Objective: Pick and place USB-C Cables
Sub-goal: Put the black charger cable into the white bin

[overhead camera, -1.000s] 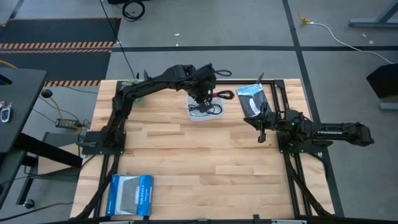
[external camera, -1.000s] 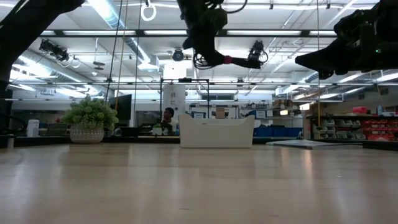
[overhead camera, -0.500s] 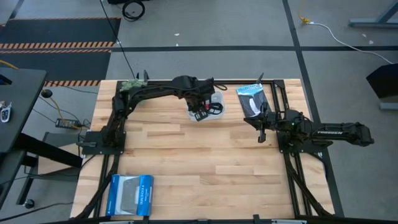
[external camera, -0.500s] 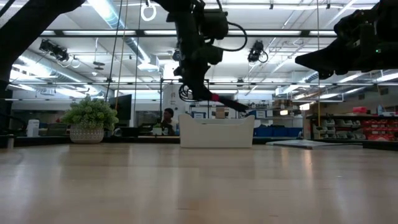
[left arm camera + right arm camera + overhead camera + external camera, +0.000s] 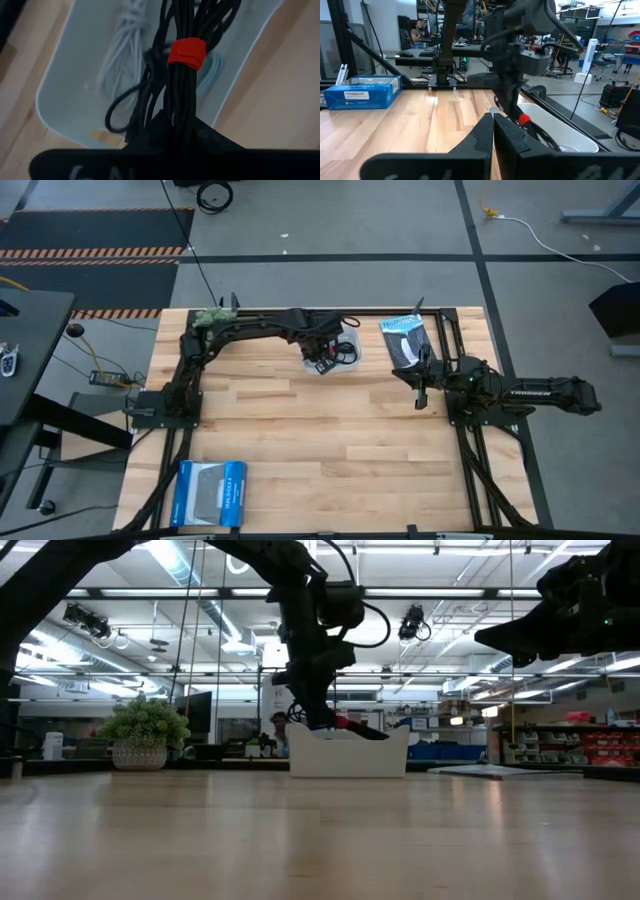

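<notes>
The robot's left gripper will release the bundle of black cable in the white tray (image 5: 348, 351) (image 5: 176, 62) between the white cable and the pale grey cable. The bundle is now held low over that tray.
My left gripper (image 5: 322, 361) is low over the white tray (image 5: 341, 364) at the table's far middle. It is shut on the black USB-C cable bundle with a red band (image 5: 186, 52). In the tray lie a white cable (image 5: 120, 55), a pale grey cable (image 5: 212, 70) and a loose black cable loop (image 5: 122, 111). In the low view the left gripper (image 5: 316, 718) reaches the tray's rim (image 5: 348, 752). My right gripper (image 5: 421, 396) hangs shut and empty at the right, clear of the table top; its closed fingers show in its wrist view (image 5: 493, 127). My left gripper pinches the black bundle between its two fingers at the end on the near side of the red band (image 5: 175, 112); the dark fingers hide the exact spot. The fingers come from above, slanting down, along the bundle. The bundle's banded part (image 5: 345, 724) reaches down into the tray.
A black-and-white packet (image 5: 403, 340) lies right of the tray, at the far right. A blue box (image 5: 210, 492) lies at the near left corner. A small potted plant (image 5: 215, 314) stands at the far left. Bare wood lies in the table's middle and near side.
My left gripper has come down from well above the tray to its rim, carrying the red-banded black bundle. The bundle, which hung clear above the tray, now dips into it. The gripper stays shut on it.
</notes>
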Robot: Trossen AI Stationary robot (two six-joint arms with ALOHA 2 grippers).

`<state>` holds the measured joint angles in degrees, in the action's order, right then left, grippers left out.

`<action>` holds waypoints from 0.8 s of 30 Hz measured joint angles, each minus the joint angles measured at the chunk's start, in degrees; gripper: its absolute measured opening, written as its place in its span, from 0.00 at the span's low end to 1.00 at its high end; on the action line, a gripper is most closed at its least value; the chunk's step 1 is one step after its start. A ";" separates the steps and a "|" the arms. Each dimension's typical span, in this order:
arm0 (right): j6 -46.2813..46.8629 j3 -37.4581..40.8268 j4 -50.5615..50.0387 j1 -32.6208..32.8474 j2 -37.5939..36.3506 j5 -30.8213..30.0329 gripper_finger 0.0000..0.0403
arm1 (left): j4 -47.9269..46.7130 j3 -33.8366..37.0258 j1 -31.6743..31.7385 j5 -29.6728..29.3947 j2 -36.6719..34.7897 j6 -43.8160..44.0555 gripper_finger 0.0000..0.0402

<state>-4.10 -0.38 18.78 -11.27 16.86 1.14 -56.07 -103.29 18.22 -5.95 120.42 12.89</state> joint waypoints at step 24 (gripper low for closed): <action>0.01 0.00 0.01 0.00 0.00 0.00 0.05 | 6.04 0.57 0.22 -2.00 2.80 0.29 0.10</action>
<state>-4.08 -0.38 18.79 -11.27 16.86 1.15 -50.02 -102.72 18.44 -7.95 123.22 13.18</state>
